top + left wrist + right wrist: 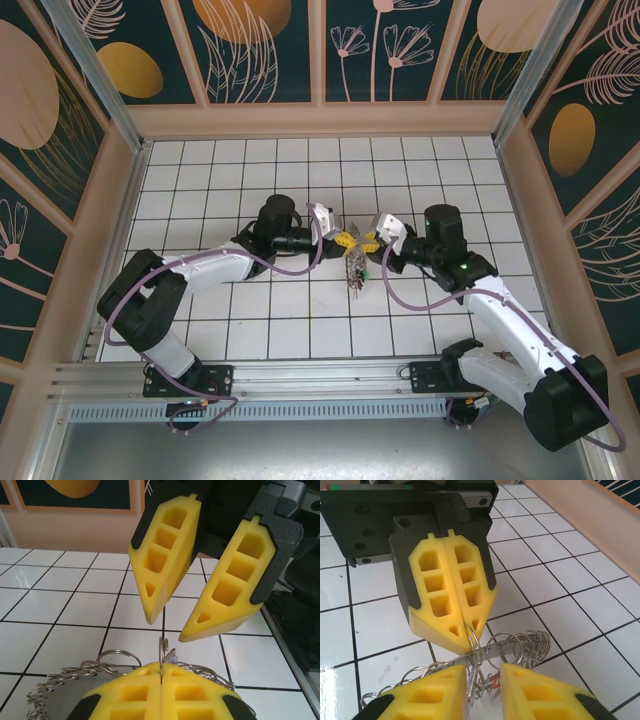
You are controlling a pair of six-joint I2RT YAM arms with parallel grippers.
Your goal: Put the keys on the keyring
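The split ring slants in my left gripper's fingers. Next, my right gripper pinches its lower end (478,662) and steadies it while my left gripper takes it again.
My left gripper (340,238) and right gripper (368,240) meet tip to tip over the middle of the tiled floor. The left gripper (161,667) is shut on a small split ring (471,632) that loops round the keyring (520,649), a flat grey metal band carrying several small rings (532,642). Silvery keys (474,687) hang from that ring, one with a red head (495,681). They dangle below the grippers as a bunch of keys (356,272). The right gripper (484,672) is open, with one finger on each side of the hanging keys.
The white tiled floor (250,180) is fenced by wooden walls (320,118) at the back and both sides. A metal rail (300,378) runs along the near edge by the arm bases. More small rings (115,651) lie to the left of my left fingers.
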